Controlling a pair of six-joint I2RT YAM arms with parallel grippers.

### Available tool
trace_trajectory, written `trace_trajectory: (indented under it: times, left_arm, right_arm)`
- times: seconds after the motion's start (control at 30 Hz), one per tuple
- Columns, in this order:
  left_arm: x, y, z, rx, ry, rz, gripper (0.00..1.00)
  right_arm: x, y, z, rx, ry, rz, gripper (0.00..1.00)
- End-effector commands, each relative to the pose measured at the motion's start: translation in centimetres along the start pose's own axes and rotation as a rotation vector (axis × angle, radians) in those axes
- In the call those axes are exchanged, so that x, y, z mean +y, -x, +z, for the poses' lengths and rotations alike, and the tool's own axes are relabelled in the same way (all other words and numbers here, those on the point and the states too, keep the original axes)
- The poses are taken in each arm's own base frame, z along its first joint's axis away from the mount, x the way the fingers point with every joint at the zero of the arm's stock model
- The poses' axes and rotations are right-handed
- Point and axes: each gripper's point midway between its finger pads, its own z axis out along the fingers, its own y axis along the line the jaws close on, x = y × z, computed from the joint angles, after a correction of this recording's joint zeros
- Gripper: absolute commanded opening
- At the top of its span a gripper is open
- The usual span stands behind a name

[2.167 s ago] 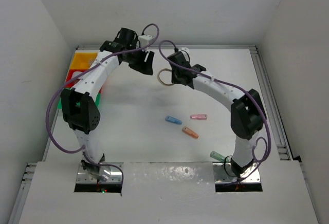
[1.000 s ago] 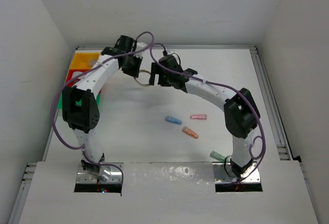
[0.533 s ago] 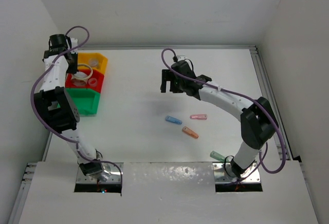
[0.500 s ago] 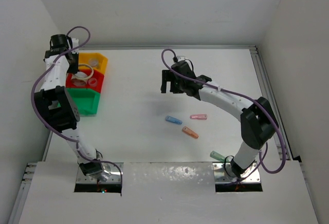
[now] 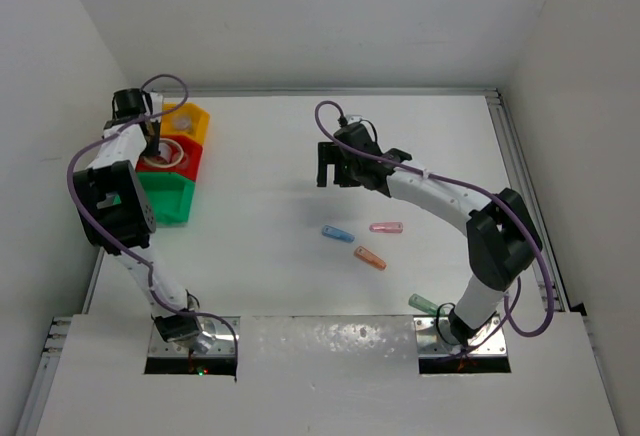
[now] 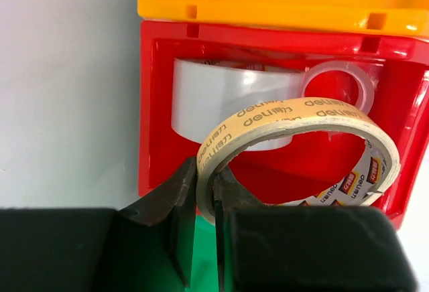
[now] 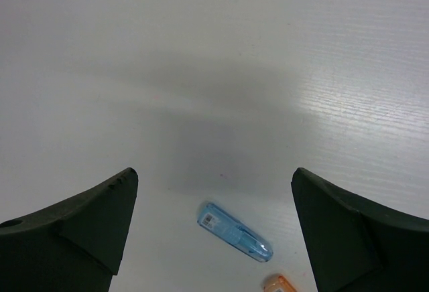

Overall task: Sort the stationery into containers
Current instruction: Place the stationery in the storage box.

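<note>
Next, my left gripper releases the beige tape ring in the red bin (image 5: 165, 162) (image 6: 248, 150), up against the grey-white tape ring.
My left gripper (image 6: 206, 191) is shut on the rim of a beige tape ring (image 6: 295, 114), which hangs tilted just above the red bin (image 6: 155, 104) of the containers. In that bin lie a grey-white tape ring (image 6: 221, 98) and a clear one (image 6: 338, 84). The top view has the left gripper (image 5: 152, 141) over the red bin (image 5: 188, 163), between the yellow bin (image 5: 192, 121) and the green bin (image 5: 165, 201). My right gripper (image 5: 328, 164) hangs open and empty over mid-table. Below it lie a blue capsule (image 7: 234, 232) and an orange one (image 7: 281, 284).
On the table lie the blue capsule (image 5: 338, 233), a pink capsule (image 5: 386, 227), the orange capsule (image 5: 370, 259) and a pale green piece (image 5: 424, 304) by the right arm's base. White walls close in the table on three sides.
The two grippers met at mid-table with the beige ring. The left arm then swung it left to the bins, now over the red one. The right gripper opened and stayed mid-table.
</note>
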Motion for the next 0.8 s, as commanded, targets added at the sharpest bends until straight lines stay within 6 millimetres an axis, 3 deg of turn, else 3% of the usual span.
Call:
trace_trajectory:
  times: [0.0, 0.27, 0.43, 0.77]
  left_arm:
    - [2.7, 5.1, -3.3, -0.241, 0.120, 0.020, 0.00]
    - [3.8, 7.8, -4.5, -0.447, 0.209, 0.224, 0.00]
    - [2.6, 8.6, -5.6, -0.598, 0.182, 0.476, 0.00]
    - [1.3, 7.7, -5.2, -0.693, 0.110, 0.720, 0.00]
  right_arm:
    - [-0.4, 0.6, -0.1, -0.017, -0.010, 0.001, 0.94]
    - [-1.5, 0.2, -0.1, -0.006, -0.042, 0.003, 0.94]
    - [-2.1, 0.4, -0.5, -0.013, -0.065, -0.003, 0.94]
    - [-3.3, 0.5, -1.2, -0.022, -0.103, 0.004, 0.94]
